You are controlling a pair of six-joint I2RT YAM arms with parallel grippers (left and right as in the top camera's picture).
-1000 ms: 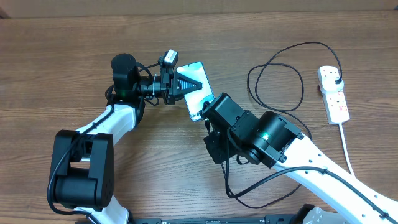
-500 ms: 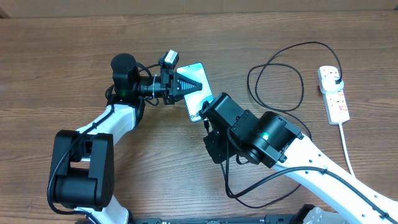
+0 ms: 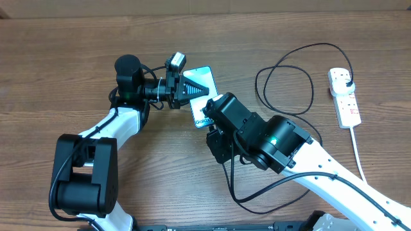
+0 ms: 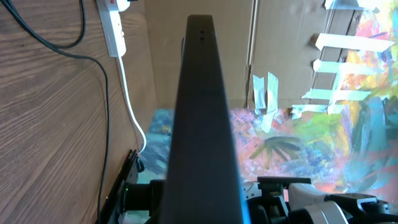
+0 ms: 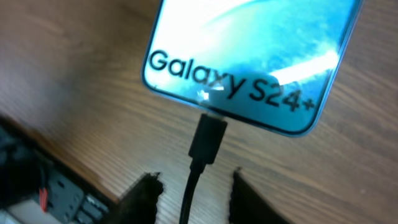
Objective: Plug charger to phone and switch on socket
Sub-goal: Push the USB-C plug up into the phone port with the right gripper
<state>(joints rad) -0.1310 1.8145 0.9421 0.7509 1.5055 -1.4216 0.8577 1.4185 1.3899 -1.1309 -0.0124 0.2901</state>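
The connector's metal tip shows at the phone's bottom edge, so the robot's right gripper needs to close on the connector's black body (image 5: 208,137) and push it in further before leaving.
The phone (image 3: 205,108) with its light blue screen up is held roughly flat above the table by my left gripper (image 3: 192,86), which is shut on it. In the left wrist view the phone (image 4: 199,124) is a dark slab seen edge-on. The charger's connector tip (image 5: 208,138) sits in the phone's (image 5: 261,56) bottom edge, under the "Galaxy S24+" text. My right gripper (image 5: 193,186) is open, a finger on each side of the cable without touching it. The black cable (image 3: 282,64) loops across to its plug (image 3: 347,81) in the white socket strip (image 3: 347,106).
The strip's white cord (image 3: 357,154) runs toward the front right edge. The strip (image 4: 113,28) and a cable loop also show in the left wrist view. My right arm (image 3: 276,144) lies across the table's middle, with another black cable (image 3: 257,196) looping beneath it.
My right wrist has shifted a little left and up beside the phone's lower end. The left gripper and the phone have stayed in place.
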